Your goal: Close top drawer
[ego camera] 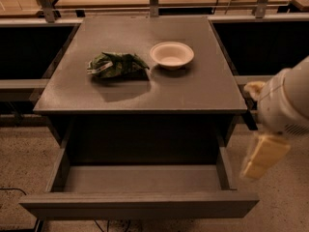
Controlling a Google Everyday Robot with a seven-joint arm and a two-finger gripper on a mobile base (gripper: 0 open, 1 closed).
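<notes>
Next, I move my gripper to the front panel (220, 209) of the top drawer, near the end that is closest to my arm, and close it there.
The top drawer (140, 204) is pulled far out of the grey cabinet toward me. It is a wide shallow grey box with a plain flat front and an empty floor (142, 178). My gripper (263, 156) hangs at the right, beside the drawer's right side wall and a little above it, apart from it. It shows as pale cream fingers below a white arm housing (287, 100).
On the cabinet top (193, 88) lie a crumpled green chip bag (116, 65) and a white bowl (172, 54). Dark open bays stand left and right of the cabinet. A wooden counter with metal posts runs along the back. Speckled floor lies on both sides.
</notes>
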